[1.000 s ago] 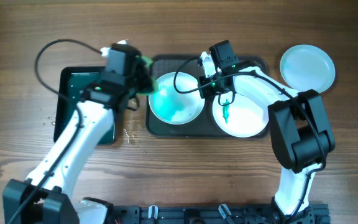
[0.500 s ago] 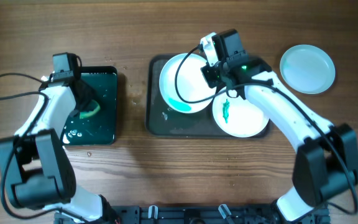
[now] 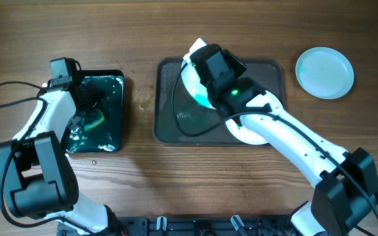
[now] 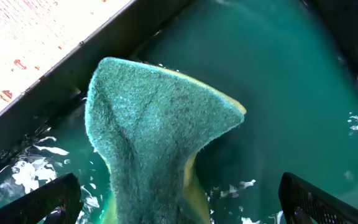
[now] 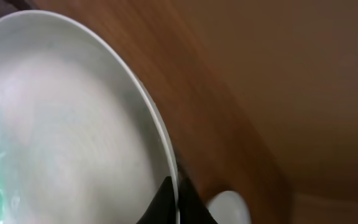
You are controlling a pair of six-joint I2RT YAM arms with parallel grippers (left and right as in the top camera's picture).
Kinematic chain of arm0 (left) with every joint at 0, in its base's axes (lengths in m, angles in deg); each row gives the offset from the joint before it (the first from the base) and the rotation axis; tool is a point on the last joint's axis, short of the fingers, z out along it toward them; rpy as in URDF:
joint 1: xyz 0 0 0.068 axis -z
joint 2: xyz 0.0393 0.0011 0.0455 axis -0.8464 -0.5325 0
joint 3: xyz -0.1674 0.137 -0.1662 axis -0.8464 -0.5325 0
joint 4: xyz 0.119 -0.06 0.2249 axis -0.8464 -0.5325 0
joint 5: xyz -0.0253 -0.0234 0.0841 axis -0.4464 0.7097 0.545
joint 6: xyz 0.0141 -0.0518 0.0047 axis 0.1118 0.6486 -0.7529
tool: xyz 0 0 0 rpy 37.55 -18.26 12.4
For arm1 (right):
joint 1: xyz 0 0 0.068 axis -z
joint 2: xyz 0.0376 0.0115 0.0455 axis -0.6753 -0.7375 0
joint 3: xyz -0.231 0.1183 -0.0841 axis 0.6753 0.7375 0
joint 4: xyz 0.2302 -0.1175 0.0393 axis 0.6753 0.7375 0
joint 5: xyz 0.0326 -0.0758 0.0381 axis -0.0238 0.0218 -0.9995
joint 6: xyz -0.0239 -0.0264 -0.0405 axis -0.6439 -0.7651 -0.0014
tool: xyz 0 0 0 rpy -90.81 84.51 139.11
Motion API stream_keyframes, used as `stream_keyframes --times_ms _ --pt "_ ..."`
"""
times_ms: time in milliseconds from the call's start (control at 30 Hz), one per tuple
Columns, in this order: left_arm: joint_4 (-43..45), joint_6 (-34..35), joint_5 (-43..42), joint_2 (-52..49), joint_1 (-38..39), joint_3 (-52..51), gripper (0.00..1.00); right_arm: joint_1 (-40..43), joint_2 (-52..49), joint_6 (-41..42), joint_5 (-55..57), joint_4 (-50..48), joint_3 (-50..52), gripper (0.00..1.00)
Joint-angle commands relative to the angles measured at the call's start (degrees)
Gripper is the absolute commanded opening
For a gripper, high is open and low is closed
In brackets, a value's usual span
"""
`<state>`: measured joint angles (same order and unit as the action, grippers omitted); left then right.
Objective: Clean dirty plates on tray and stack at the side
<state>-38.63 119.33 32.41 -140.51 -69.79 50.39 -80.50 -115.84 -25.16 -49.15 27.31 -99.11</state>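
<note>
The white plate will go down on top of the pale blue plate (image 3: 323, 63) (image 5: 230, 209) from my right gripper.
My right gripper (image 5: 176, 200) is shut on the rim of a white plate (image 5: 61, 124), which it holds tilted steeply above the dark tray (image 3: 176, 124). Teal-green liquid sits on the plate's (image 3: 193, 73) lower part. A second white plate (image 3: 254, 134) lies on the tray's right half, mostly hidden under my right arm. The pale blue plate (image 3: 325, 72) rests on the table at the far right. My left gripper (image 4: 179, 211) stands open over the green sponge (image 4: 160, 124), and its fingertips (image 4: 42, 202) are apart from the sponge.
The small black tray (image 3: 113, 78) at the left holds green water, with the sponge (image 3: 96, 120) lying in it. My right arm (image 3: 287, 141) reaches across the dark tray's right side. Bare wood lies between the two trays.
My left gripper has opened and let go of the sponge in the green water. My right arm has tipped the white plate steeply and lifted it over the tray.
</note>
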Motion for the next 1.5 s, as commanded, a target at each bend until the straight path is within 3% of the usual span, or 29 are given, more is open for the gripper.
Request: stream_keyframes --times_ms 0,100,233,367,467,633,733,900,1100,1467 --pt "0.1 -0.2 -0.7 -0.4 0.1 -0.1 1.0 -3.3 1.1 -10.4 12.7 -1.2 -1.2 0.04" --pt "0.1 -0.2 -0.7 -0.4 0.1 -0.1 1.0 -5.5 1.1 -14.8 16.2 -3.4 -1.2 0.04" --pt "0.1 -0.2 -0.7 -0.4 0.1 -0.1 1.0 -5.7 1.1 -14.6 19.4 -6.8 -1.2 0.04" --pt "0.1 -0.2 -0.7 -0.4 0.1 -0.1 1.0 -3.7 1.1 -8.2 17.3 -6.7 -1.2 0.04" --pt "0.1 -0.2 -0.7 -0.4 0.1 -0.1 1.0 2.8 1.1 4.9 -0.2 -2.8 -1.2 0.04" --pt "0.1 -0.2 -0.7 -0.4 0.1 -0.1 1.0 17.1 1.2 19.4 -24.8 0.4 -1.2 0.04" --pt "0.1 -0.2 -0.7 -0.4 0.1 -0.1 1.0 27.4 1.2 25.9 -36.5 2.1 -1.2 0.04" --pt "0.1 -0.2 -0.7 -0.4 0.1 -0.1 1.0 48.4 1.1 27.8 -56.1 3.6 -1.1 0.04" --pt "0.1 -0.2 -0.7 -0.4 0.1 -0.1 1.0 66.4 -2.3 37.0 -56.7 2.0 -0.5 0.04" --pt "0.1 -0.2 -0.7 -0.4 0.1 -0.1 1.0 69.2 -15.9 42.2 -54.8 -5.9 -0.5 0.07"
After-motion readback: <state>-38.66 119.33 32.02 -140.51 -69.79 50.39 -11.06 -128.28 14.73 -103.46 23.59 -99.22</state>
